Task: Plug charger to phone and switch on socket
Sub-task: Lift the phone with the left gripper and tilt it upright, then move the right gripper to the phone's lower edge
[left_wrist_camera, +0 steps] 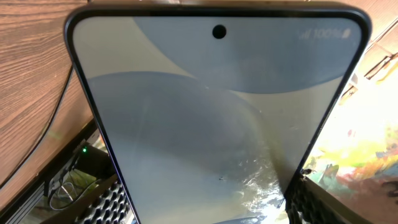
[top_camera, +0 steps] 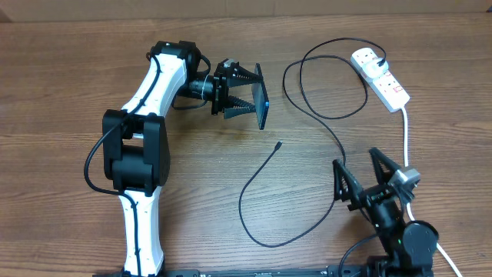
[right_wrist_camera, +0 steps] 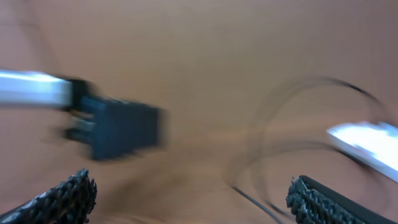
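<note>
The phone is in my left gripper with its camera end pointing away from me and charging end toward me, so next my right gripper takes hold of the phone's near side [top_camera: 264, 121] before plugging in.
My left gripper [top_camera: 252, 92] is shut on the phone [top_camera: 263, 115] and holds it on edge above the table at the upper middle. In the left wrist view the light-blue screen of the phone [left_wrist_camera: 211, 112] fills the frame, and a finger [left_wrist_camera: 109, 202] presses each long side. The charger's black cable loops across the table, and its small plug tip [top_camera: 277, 144] lies free below the phone. The white socket [top_camera: 382, 77] lies at the upper right with the cable running into its far end. My right gripper [top_camera: 356, 160] stands open and empty at the lower right. Its wrist view is blurred.
The socket's thick white cord [top_camera: 406, 138] runs down past the right arm. In the blurred right wrist view the cable [right_wrist_camera: 261, 205] crosses between the open fingers, with the left arm's dark gripper [right_wrist_camera: 118, 127] far left and the socket [right_wrist_camera: 367, 140] far right.
</note>
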